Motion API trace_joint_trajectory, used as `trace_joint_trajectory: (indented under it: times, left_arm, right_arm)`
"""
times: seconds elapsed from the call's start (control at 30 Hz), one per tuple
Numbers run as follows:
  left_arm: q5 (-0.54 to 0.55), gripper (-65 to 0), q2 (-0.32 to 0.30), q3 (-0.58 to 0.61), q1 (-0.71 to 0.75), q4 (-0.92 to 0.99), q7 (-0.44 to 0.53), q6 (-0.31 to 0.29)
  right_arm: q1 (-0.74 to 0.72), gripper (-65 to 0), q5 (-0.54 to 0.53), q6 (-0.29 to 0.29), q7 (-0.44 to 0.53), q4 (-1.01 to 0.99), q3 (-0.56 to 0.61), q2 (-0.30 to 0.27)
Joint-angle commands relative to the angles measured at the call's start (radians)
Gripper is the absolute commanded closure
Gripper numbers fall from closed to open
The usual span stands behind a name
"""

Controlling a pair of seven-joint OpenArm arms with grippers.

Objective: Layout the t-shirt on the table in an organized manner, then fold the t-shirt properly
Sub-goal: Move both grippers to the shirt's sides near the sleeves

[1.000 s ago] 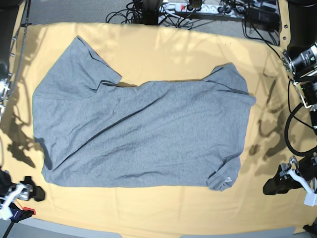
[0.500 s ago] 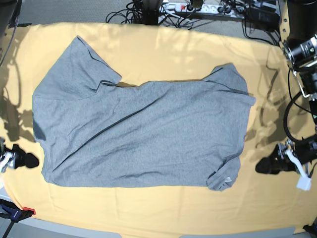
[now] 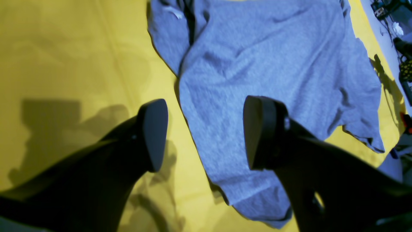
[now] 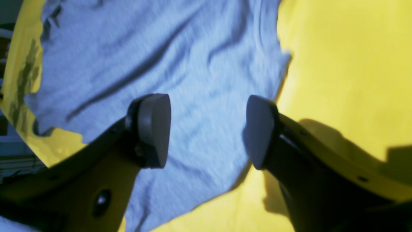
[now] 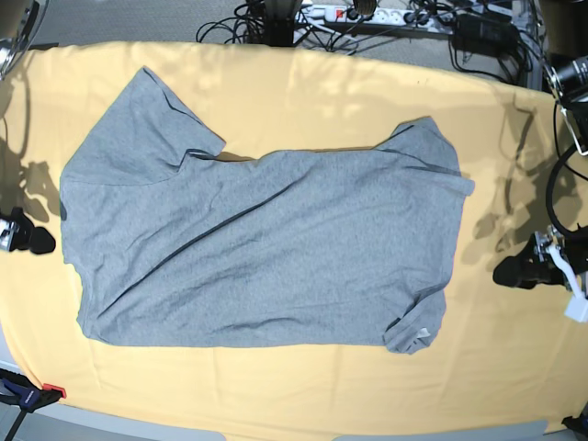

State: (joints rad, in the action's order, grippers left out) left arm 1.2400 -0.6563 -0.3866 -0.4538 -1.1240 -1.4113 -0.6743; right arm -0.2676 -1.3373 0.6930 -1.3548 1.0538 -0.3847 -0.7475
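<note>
The robot's left gripper needs to next go to the t-shirt's near corner (image 5: 441,182) (image 3: 245,183) on its own side, beside the sleeve, and close there.
A grey t-shirt (image 5: 266,239) lies spread on the yellow-orange table (image 5: 303,92), one sleeve towards the far left, with long creases across its body. My left gripper (image 5: 507,273) is open and empty over bare cloth just right of the shirt. In the left wrist view the left gripper (image 3: 206,132) hangs above the shirt's edge (image 3: 257,58) and the table (image 3: 64,48). My right gripper (image 5: 39,242) is open and empty at the shirt's left edge. In the right wrist view the right gripper (image 4: 206,132) is over the shirt (image 4: 161,48), beside the table (image 4: 338,48).
Cables and a power strip (image 5: 367,14) lie beyond the table's far edge. A camera mount (image 5: 570,78) stands at the far right. A small red and blue clamp (image 5: 41,393) sits at the front left corner.
Both grippers have moved away from the table's front edge: the right one up along the shirt's left side, the left one up beside its right side. The shirt has not moved.
</note>
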Motion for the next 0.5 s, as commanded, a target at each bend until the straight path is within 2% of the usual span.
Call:
trace_joint_trajectory:
  times: [0.0, 0.23, 0.47]
  left_arm:
    - [0.026, -39.0, -0.022, -0.005, -0.017, -0.014, 0.017, -0.003]
    - [-0.013, -39.0, -0.019, -0.005, 0.053, -0.014, 0.016, -0.002]
    - [-0.039, -39.0, -0.020, -0.005, 0.124, -0.014, 0.019, -0.003]
  right_arm:
    - [-0.007, -37.7, -0.028, 0.005, 0.014, 0.014, -0.010, -0.028]
    - [0.082, -37.7, -0.051, 0.005, 0.002, 0.014, -0.010, -0.009]
    - [0.121, -37.9, -0.038, 0.005, -0.001, 0.014, -0.010, 0.050]
